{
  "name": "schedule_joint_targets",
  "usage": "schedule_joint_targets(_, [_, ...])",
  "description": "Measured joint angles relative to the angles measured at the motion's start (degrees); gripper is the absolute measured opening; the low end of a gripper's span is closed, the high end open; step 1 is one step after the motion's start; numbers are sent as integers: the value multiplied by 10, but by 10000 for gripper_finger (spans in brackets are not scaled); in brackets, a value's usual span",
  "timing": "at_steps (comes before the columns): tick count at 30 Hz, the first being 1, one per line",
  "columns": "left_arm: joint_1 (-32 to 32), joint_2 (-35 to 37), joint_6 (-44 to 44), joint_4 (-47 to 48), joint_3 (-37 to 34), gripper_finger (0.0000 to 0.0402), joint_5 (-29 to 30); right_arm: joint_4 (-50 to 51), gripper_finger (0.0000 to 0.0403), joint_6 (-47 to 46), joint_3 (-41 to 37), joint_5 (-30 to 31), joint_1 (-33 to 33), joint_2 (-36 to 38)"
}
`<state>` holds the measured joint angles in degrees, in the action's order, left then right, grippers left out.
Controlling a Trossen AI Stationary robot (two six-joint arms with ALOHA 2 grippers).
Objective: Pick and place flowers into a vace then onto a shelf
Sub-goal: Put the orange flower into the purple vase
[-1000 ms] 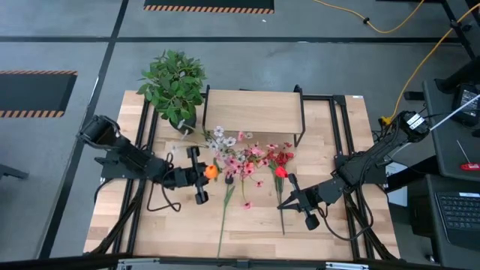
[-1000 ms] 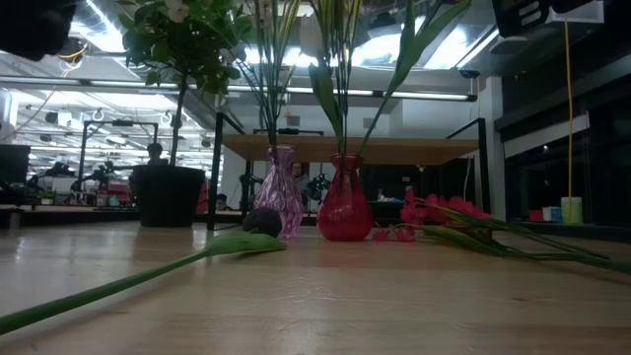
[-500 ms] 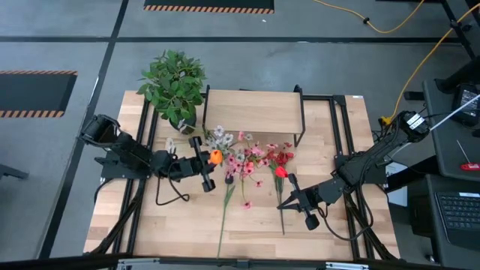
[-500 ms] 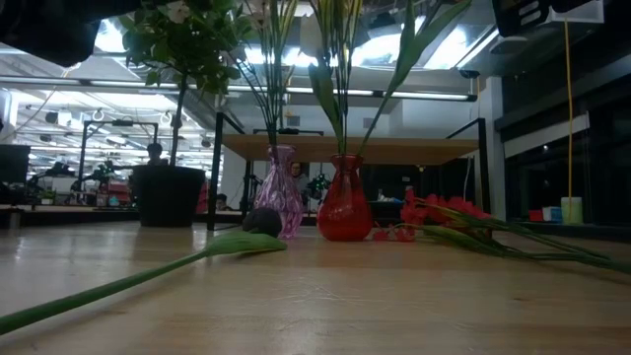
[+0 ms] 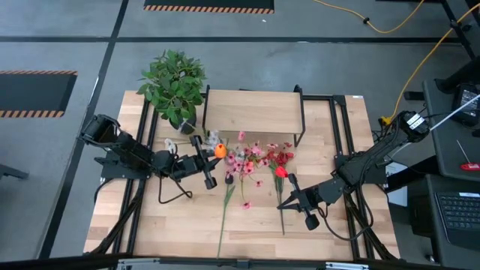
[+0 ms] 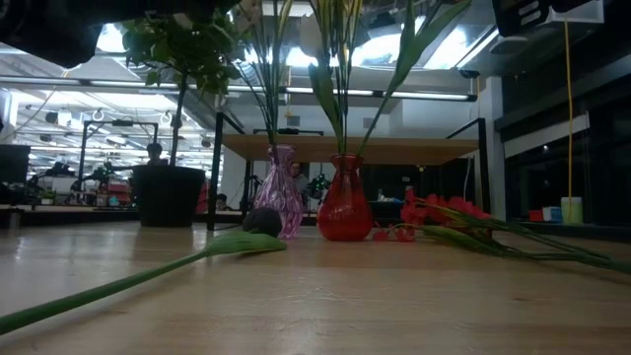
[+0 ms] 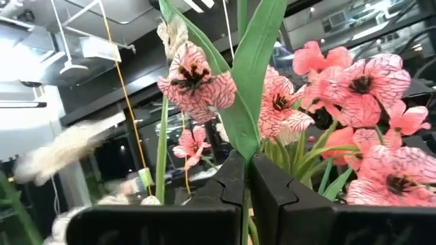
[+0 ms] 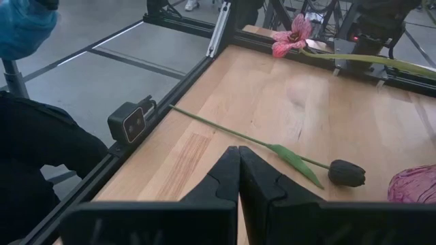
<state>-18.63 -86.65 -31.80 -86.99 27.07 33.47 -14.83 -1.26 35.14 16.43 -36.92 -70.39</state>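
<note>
My left gripper needs to let go of the orange flower, standing upright between the white blooms and the pink blooms (image 5: 223, 151).
My left gripper (image 5: 211, 160) hovers beside the vases, shut on a flower with an orange bloom (image 5: 220, 151). In the left wrist view its green leaf (image 7: 249, 88) rises from between the fingers, in front of pink blooms (image 7: 354, 85). The low view shows a purple vase (image 6: 281, 203) and a red vase (image 6: 344, 205) standing in front of the shelf (image 5: 253, 112), each holding stems. A dark tulip (image 8: 346, 173) on a long stem (image 5: 224, 214) lies flat on the table. My right gripper (image 5: 283, 204) is shut and hovers high above the right of the table. My left gripper pinches the orange flower low on its green leaf and stem (image 7: 245, 178) between the two fingers (image 7: 228, 184). The flower is lifted clear of the table, with leaf and bloom standing beyond the fingertips. How far back the stem reaches cannot be seen.
A leafy plant in a black pot (image 5: 174, 81) stands at the far left corner by the shelf. Red flowers (image 6: 444, 211) and a red tulip (image 5: 280, 172) lie on the table right of the vases. Bare wood (image 5: 180, 225) lies toward the near edge.
My left gripper has moved toward the far edge and a little right, toward the vases, carrying the orange flower with it; the bloom now sits closer to the shelf. It has stayed shut.
</note>
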Motion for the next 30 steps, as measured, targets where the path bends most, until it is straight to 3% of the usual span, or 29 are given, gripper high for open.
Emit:
schedule_joint_targets(14, [19,0,19,0,0,3,13,-5,7,0,0,0,0,0])
schedule_joint_targets(19, [27,0,36,-6,0,3,-30,-5,7,0,0,0,0,0])
schedule_joint_targets(30, [27,0,42,2,0,4,-28,-4,6,0,0,0,0,0])
